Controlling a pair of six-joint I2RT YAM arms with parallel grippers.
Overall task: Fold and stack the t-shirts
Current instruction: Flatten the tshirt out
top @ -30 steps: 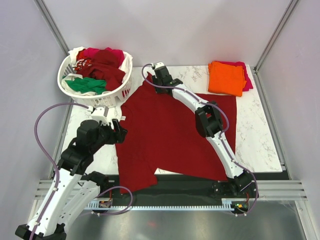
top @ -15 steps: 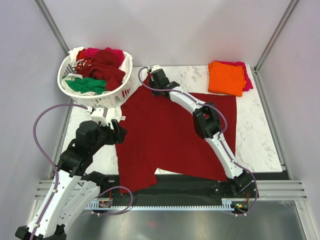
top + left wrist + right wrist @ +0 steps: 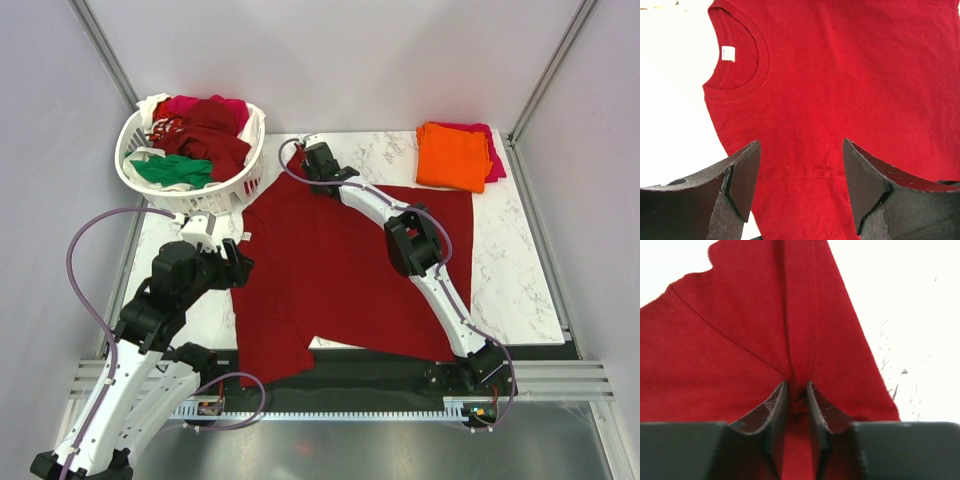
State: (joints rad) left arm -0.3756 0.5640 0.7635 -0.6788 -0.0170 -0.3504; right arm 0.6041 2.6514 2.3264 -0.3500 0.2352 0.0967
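Note:
The far sleeve's end is folded back at my pinch; my right gripper will open, retake the sleeve's hem [image 3: 802, 367], draw it flat.
A dark red t-shirt [image 3: 340, 260] lies spread on the marble table. My right gripper [image 3: 306, 166] is at its far left sleeve, shut on a pinch of the dark red cloth [image 3: 798, 402] low on the table. My left gripper [image 3: 240, 255] hovers open and empty above the shirt's left edge; its view shows the collar [image 3: 740, 65] and chest between the fingers [image 3: 747, 175]. A folded orange t-shirt [image 3: 453, 155] lies on a folded magenta one [image 3: 494, 160] at the far right. More shirts, dark red, green [image 3: 170, 170] and white, fill the basket.
A white lattice basket [image 3: 215, 195] stands at the far left corner, close to my right gripper. The shirt's lower left hem hangs over the table's near edge [image 3: 420, 352]. Enclosure walls and posts surround the table.
My right gripper has moved a little down and left at the shirt's far sleeve, onto the cloth. The left arm has barely moved.

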